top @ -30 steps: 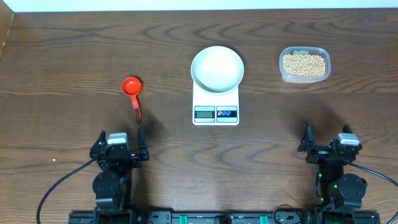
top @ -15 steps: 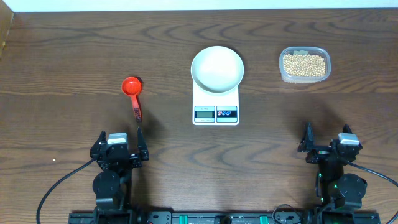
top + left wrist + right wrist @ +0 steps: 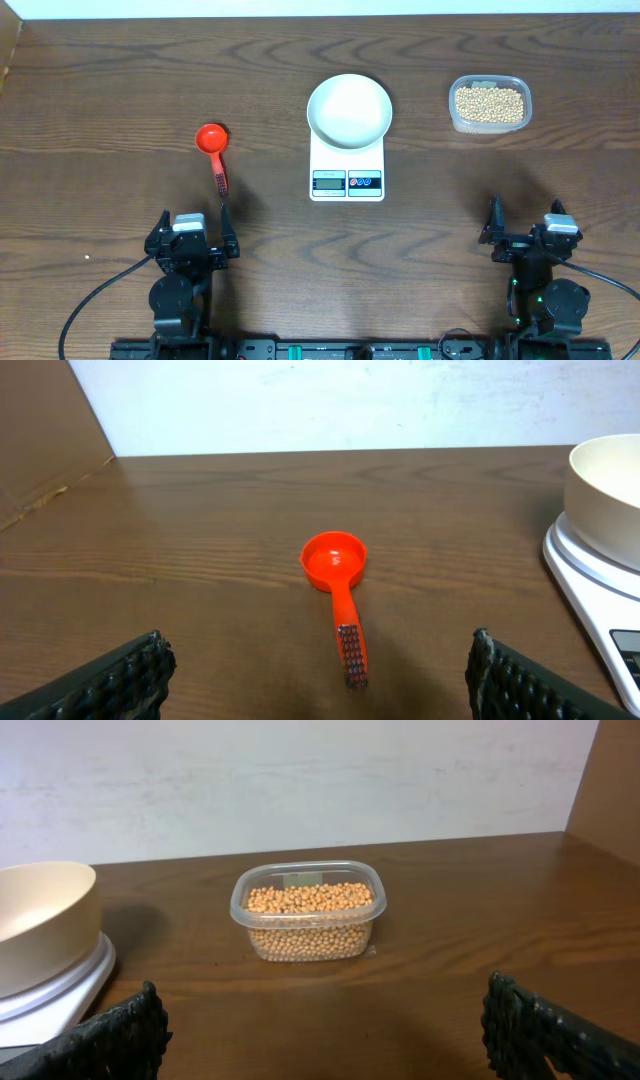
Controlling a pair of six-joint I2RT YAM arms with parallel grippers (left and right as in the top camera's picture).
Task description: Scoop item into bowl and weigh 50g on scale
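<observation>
The red scoop has a rim at the round end (image 3: 198,139) (image 3: 304,560). My left gripper will grab it there next, on the side away from the scale.
The pale tan beans (image 3: 489,103) fill a clear plastic tub (image 3: 452,104) at the back right; they also show in the right wrist view (image 3: 309,899). The empty white bowl (image 3: 349,108) sits on the white scale (image 3: 347,181) at the table's middle. A red scoop (image 3: 212,141) lies left of the scale, handle toward me; it shows in the left wrist view (image 3: 337,560). My left gripper (image 3: 191,237) is open and empty, just short of the scoop's handle (image 3: 318,680). My right gripper (image 3: 523,232) is open and empty, well in front of the tub (image 3: 320,1035).
The bowl's rim (image 3: 590,490) and the scale's edge (image 3: 580,580) show at the right of the left wrist view. A white wall runs behind the table. A brown board (image 3: 45,430) stands at the far left corner.
</observation>
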